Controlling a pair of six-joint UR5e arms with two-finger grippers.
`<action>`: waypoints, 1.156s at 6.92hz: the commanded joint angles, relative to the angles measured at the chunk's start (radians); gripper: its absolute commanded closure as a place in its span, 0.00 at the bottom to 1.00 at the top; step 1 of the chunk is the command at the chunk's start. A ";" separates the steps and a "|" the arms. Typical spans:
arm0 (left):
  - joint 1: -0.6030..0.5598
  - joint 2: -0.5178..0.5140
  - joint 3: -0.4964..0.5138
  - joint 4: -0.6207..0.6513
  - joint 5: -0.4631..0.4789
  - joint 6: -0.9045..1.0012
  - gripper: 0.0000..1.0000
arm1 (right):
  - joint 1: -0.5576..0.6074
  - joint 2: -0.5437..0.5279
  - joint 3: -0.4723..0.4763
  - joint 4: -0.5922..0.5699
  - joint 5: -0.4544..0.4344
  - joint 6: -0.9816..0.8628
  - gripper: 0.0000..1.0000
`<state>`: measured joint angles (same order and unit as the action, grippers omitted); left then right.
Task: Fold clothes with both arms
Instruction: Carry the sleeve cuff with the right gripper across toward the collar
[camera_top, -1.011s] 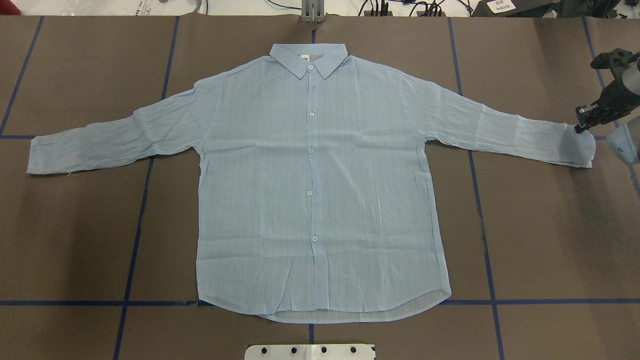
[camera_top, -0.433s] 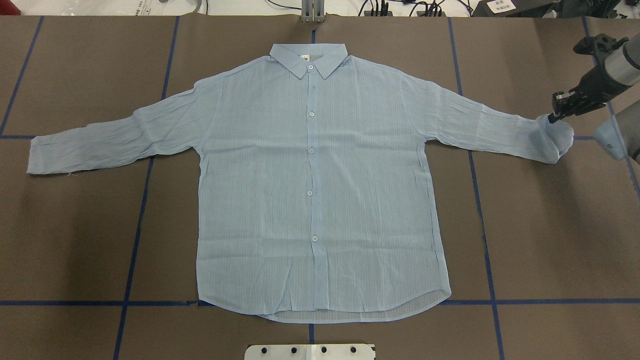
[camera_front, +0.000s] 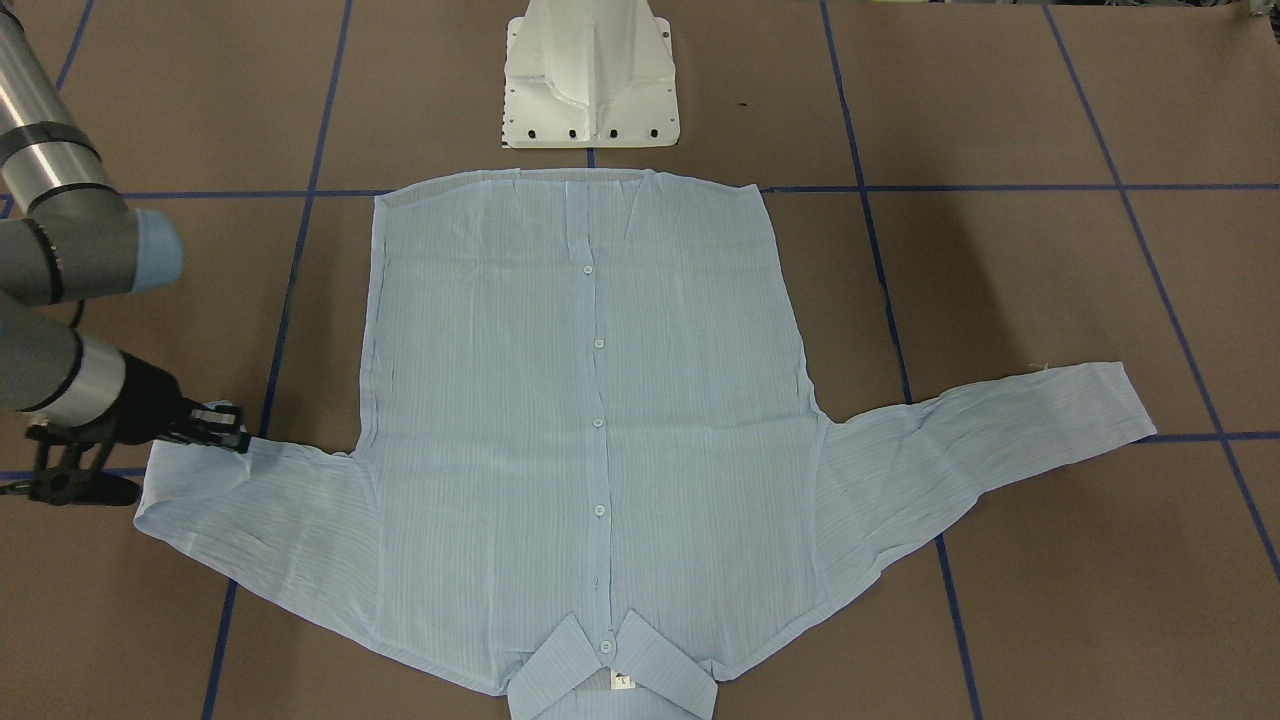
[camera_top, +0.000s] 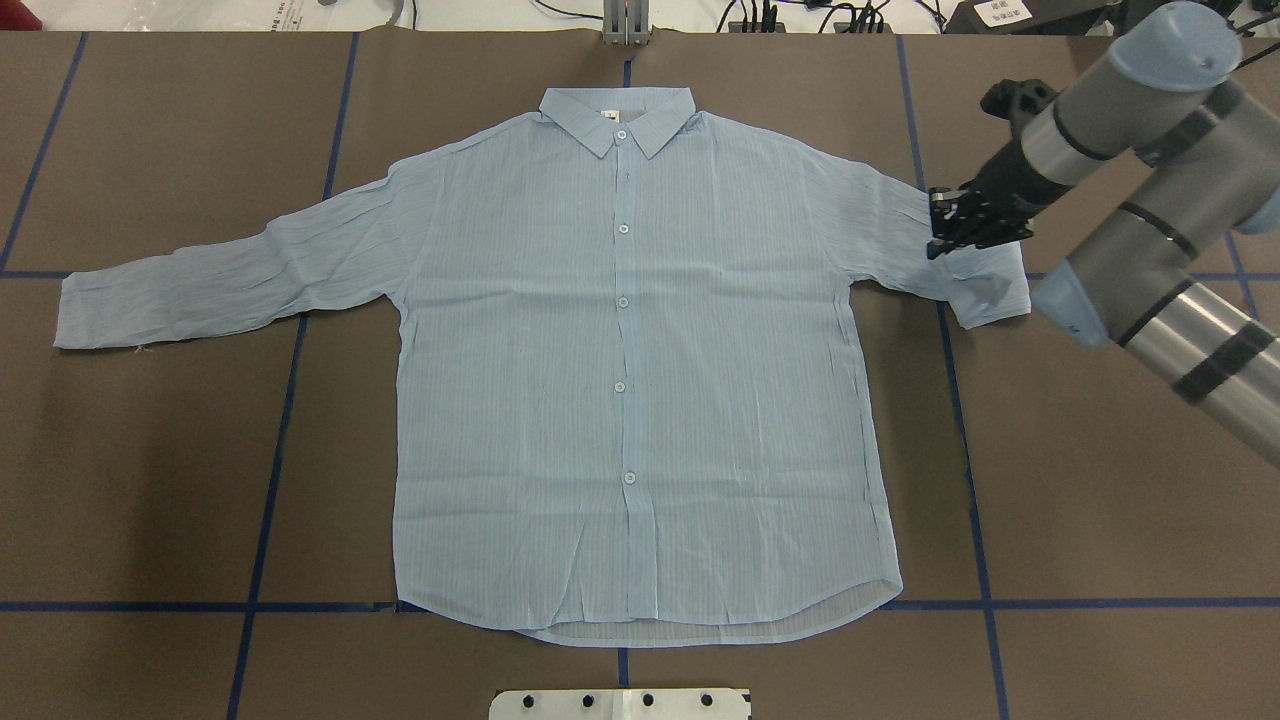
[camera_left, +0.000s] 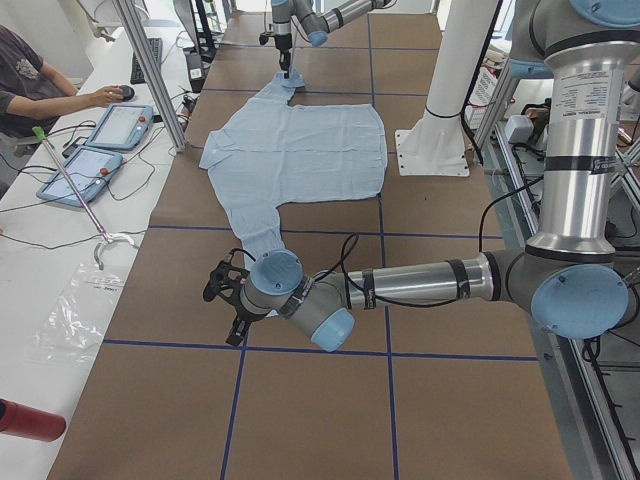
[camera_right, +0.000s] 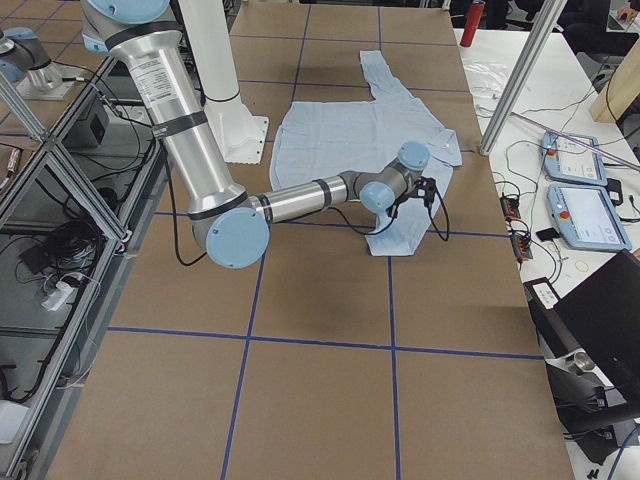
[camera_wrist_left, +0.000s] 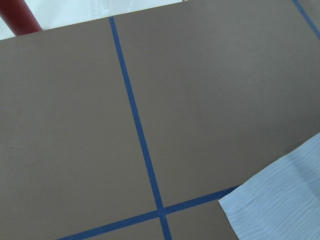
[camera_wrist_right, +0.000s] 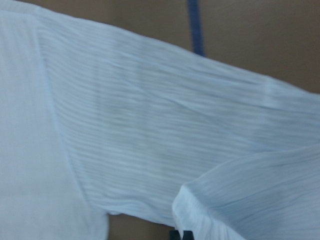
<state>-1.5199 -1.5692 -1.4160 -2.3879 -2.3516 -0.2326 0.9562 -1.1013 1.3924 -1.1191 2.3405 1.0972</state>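
My left gripper is to go next to the stretched-out sleeve and close on its cuff's collar-side corner (camera_front: 1146, 420) (camera_wrist_left: 226, 211), by the blue tape line.
The pale-blue striped shirt (camera_top: 620, 400) lies flat, buttoned, collar at the table's far side. My right gripper (camera_top: 945, 235) is shut on the cuff of the sleeve on the overhead view's right and holds it folded back over that sleeve (camera_top: 985, 285), near the shoulder. It also shows in the front-facing view (camera_front: 225, 425) and the right wrist view, where the folded cuff (camera_wrist_right: 260, 200) lies over the sleeve. The other sleeve (camera_top: 200, 285) lies stretched out flat. My left gripper (camera_left: 225, 290) hovers open by that sleeve's cuff (camera_wrist_left: 280, 200).
The brown table cover carries blue tape lines (camera_top: 270, 480). The white pedestal base (camera_front: 590, 80) stands by the shirt's hem. An operator (camera_left: 40, 95) and teach pendants (camera_left: 120, 125) are at the far side. A red cylinder (camera_left: 30, 420) lies past the far edge, toward the left.
My right gripper has moved toward the shirt's body with the cuff, folding the sleeve back over itself. More of the right arm has come into the overhead view. The rest of the shirt lies unchanged.
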 joint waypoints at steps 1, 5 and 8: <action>0.001 0.000 0.003 0.000 0.000 0.001 0.00 | -0.135 0.253 -0.062 -0.005 -0.169 0.351 1.00; 0.010 0.001 0.005 -0.016 -0.001 0.003 0.00 | -0.235 0.616 -0.369 0.004 -0.332 0.464 1.00; 0.085 0.001 0.008 -0.043 0.008 -0.080 0.00 | -0.299 0.627 -0.403 0.064 -0.449 0.526 0.01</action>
<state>-1.4666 -1.5678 -1.4089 -2.4270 -2.3471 -0.2541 0.6794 -0.4810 1.0012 -1.0694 1.9366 1.6047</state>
